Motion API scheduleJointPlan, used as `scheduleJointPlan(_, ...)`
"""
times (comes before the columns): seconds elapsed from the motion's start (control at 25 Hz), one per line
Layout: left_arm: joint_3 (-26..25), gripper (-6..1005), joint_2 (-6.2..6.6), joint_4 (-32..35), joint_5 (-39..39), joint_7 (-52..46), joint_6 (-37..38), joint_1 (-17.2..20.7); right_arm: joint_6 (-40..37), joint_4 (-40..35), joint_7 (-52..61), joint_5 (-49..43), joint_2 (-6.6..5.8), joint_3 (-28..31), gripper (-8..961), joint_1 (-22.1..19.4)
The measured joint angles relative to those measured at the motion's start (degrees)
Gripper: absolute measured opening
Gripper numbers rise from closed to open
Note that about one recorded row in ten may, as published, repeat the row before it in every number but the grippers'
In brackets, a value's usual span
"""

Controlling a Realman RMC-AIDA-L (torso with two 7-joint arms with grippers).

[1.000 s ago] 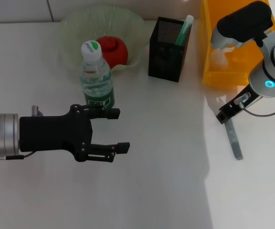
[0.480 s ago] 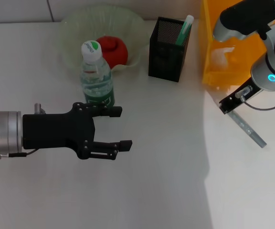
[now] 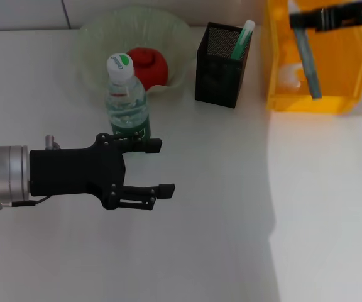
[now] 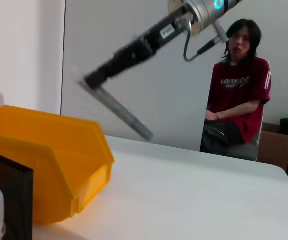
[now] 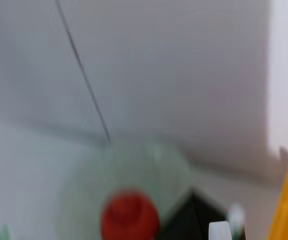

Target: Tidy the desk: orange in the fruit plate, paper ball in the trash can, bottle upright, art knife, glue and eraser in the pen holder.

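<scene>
My right gripper is going to let go of the art knife, now hanging over the trash can, inside the black pen holder [image 3: 208, 50] [image 5: 179, 227], next to the green-and-white glue.
The bottle [image 3: 127, 100] stands upright in front of the fruit plate [image 3: 102, 34], which holds the orange [image 3: 148, 66]. My left gripper [image 3: 159, 167] hovers open just in front of the bottle, empty. The pen holder [image 3: 222, 63] has a green-and-white stick [image 3: 244, 36] in it, seemingly the glue. High at the back right, my right gripper [image 3: 299, 20] is shut on the grey art knife [image 3: 307, 60], which hangs over the trash can [image 3: 344, 69]. The left wrist view shows that knife [image 4: 118, 109] held in the air. The paper ball [image 3: 287, 74] lies in the can. The eraser is out of view.
The trash can [image 4: 59, 150] sits at the table's back right, close beside the pen holder [image 4: 11, 200]. A person in a red shirt [image 4: 239, 95] sits beyond the table's right edge. White tabletop [image 3: 231, 220] spreads in front and to the right.
My right arm has swung up and back, carrying the art knife from low over the table's right side to above the trash can. The left gripper has barely shifted.
</scene>
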Motion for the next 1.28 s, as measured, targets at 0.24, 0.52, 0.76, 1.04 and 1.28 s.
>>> scheduleJointPlan(0.24, -0.1, 859, -0.21, -0.2, -0.1, 0.3, -0.1, -0.2, 13.4, 14.8, -20.1, 29.6, -0.33, 8.3, 132, -1.6)
scheduleJointPlan(0.52, 0.0, 859, -0.24, -0.5, -1.3, 0.9, 0.0, -0.6, 15.3, 54.9, -50.8, 52.3, -1.02, 19.2, 125, 10.7)
scheduleJointPlan(0.76, 0.4, 859, -0.29, -0.6, -1.7, 1.0, 0.0, -0.7, 23.4, 69.1, -63.1, 54.4, -0.36, 21.6, 139, 18.2)
scheduleJointPlan(1.04, 0.3, 859, -0.23, -1.4, -1.7, 1.0, -0.2, -0.1, 30.0, 74.9, -66.1, 54.4, -0.14, 21.3, 156, 22.9)
scheduleJointPlan(1.28, 0.0, 859, -0.05, -2.9, -1.4, 1.1, -0.3, -0.1, 27.2, 74.1, -68.0, 54.5, -0.05, 19.6, 170, 22.2)
